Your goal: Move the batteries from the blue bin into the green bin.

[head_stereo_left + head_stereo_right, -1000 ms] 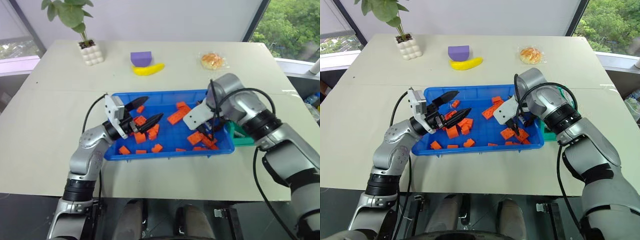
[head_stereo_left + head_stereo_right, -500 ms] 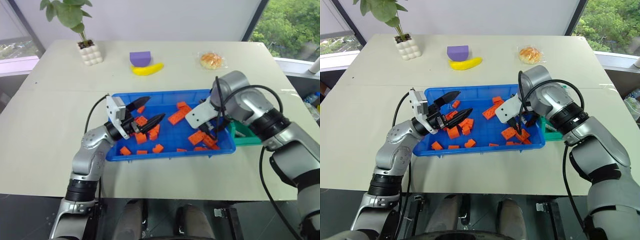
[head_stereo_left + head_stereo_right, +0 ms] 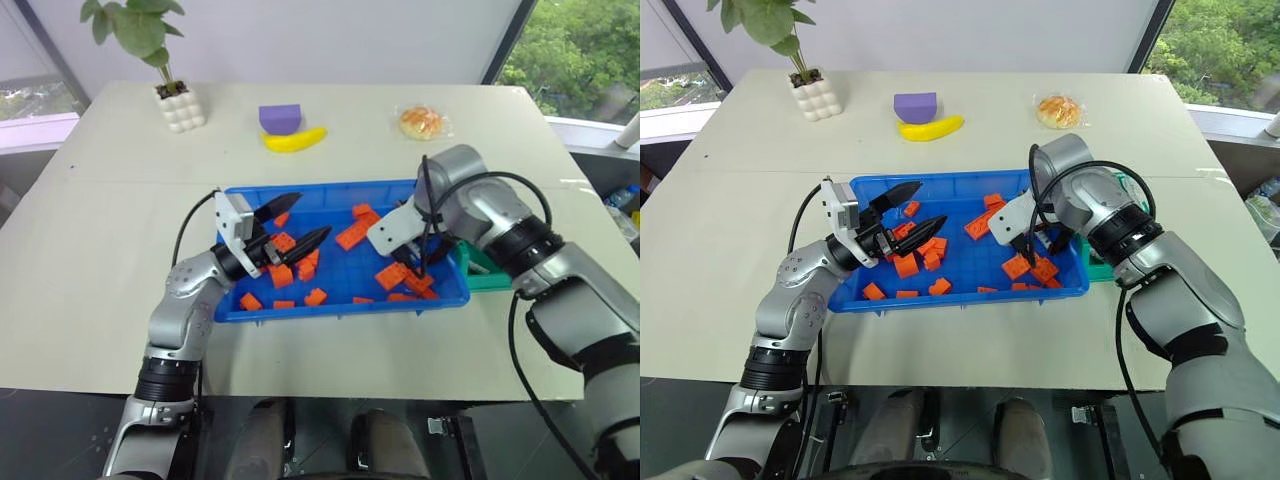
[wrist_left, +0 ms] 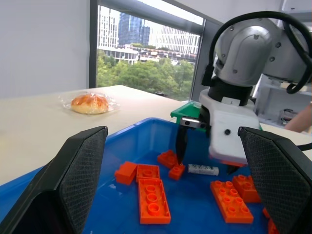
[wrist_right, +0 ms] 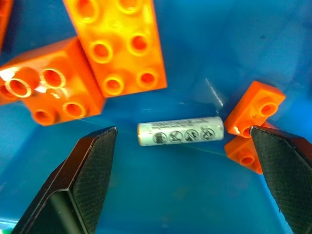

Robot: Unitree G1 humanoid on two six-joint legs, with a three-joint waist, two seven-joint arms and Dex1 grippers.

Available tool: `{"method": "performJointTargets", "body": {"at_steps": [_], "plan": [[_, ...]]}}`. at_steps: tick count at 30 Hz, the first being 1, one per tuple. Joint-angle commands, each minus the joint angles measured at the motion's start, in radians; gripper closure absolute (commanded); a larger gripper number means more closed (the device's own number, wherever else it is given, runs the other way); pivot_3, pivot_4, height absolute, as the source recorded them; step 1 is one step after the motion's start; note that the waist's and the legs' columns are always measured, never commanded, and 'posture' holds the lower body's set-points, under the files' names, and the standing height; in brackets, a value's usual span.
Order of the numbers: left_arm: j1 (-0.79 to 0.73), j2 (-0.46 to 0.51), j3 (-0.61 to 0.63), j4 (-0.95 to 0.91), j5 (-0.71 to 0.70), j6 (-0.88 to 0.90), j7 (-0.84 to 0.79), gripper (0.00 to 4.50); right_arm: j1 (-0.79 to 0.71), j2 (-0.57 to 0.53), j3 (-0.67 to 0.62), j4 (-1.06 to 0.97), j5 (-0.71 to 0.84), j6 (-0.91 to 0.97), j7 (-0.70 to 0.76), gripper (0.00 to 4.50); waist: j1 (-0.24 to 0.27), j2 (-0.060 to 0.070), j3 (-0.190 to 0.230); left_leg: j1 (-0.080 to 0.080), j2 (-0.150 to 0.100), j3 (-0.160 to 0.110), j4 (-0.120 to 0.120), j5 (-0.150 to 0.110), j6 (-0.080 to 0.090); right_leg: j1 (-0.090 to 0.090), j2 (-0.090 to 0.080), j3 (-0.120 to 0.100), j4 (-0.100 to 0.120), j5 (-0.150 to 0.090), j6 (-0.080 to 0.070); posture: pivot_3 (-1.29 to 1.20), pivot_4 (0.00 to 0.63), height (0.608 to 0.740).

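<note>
The battery lies lengthwise from finger to finger. My right gripper will pinch across one end of the battery [image 5: 146,133] before it carries the battery to the green bin.
A whitish-grey battery [image 5: 180,133] lies flat on the floor of the blue bin [image 3: 340,190], near its right end among orange blocks. My right gripper [image 3: 421,266] points steeply down just above it, open, one finger on each side of the battery and not touching it. The left wrist view shows the same battery [image 4: 203,169] under that gripper. The green bin [image 3: 492,273] stands against the blue bin's right end, mostly hidden by my right arm. My left gripper [image 3: 310,215] hovers open and empty over the left part of the blue bin.
Several orange blocks [image 3: 351,236] are scattered in the blue bin; two [image 5: 114,44] lie close beside the battery. At the table's far side stand a potted plant [image 3: 182,105], a purple block [image 3: 281,116], a banana [image 3: 296,138] and a wrapped bun [image 3: 423,122].
</note>
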Motion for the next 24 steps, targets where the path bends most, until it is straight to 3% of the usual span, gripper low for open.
{"method": "performJointTargets", "body": {"at_steps": [1,3,7,18,20,24], "plan": [[-0.001,0.0,0.003,-0.037,0.0,-0.019,0.01,0.0,0.016,0.025,0.017,0.084,-0.015,-0.023,-0.01,0.28,0.0,0.0,0.0,0.005,0.0,0.0,-0.002,0.0,0.0,0.004,0.0,0.0,-0.001,0.0,0.0,0.0,0.15,0.739],[0.003,0.001,0.005,-0.042,-0.001,-0.018,0.015,0.0,0.01,0.035,0.016,0.112,-0.018,-0.038,-0.018,0.7,-0.001,0.0,0.0,0.007,0.0,0.0,-0.003,0.0,0.0,0.006,0.0,0.0,-0.001,0.0,0.0,0.0,0.15,0.739],[0.006,0.002,0.007,-0.046,-0.002,-0.018,0.022,0.0,0.002,0.051,0.008,0.148,-0.026,-0.066,-0.032,2.31,0.001,0.0,0.0,0.007,0.0,0.0,-0.003,0.0,0.0,0.006,0.0,0.0,-0.001,0.0,0.0,0.0,0.15,0.739],[0.008,0.002,0.006,-0.047,-0.002,-0.024,0.034,0.0,-0.007,0.036,-0.012,0.158,-0.036,-0.119,-0.006,2.31,0.0,-0.002,-0.001,0.008,0.0,0.0,-0.003,0.0,0.0,0.006,-0.001,0.0,-0.001,0.0,0.0,0.0,0.15,0.739],[0.009,0.001,0.005,-0.046,-0.002,-0.025,0.034,0.0,-0.018,0.029,-0.019,0.146,-0.037,-0.128,0.007,1.79,0.0,-0.002,-0.001,0.008,0.0,0.0,-0.003,0.0,0.0,0.006,-0.001,0.0,-0.001,0.0,0.0,0.0,0.15,0.739],[0.007,-0.003,0.003,-0.043,-0.001,-0.027,0.034,0.0,-0.024,0.032,-0.034,0.097,-0.019,-0.112,0.02,0.05,0.0,-0.002,-0.001,0.007,0.0,0.0,-0.004,0.0,0.0,0.006,-0.001,0.0,-0.001,0.0,0.0,0.0,0.15,0.739]]}}
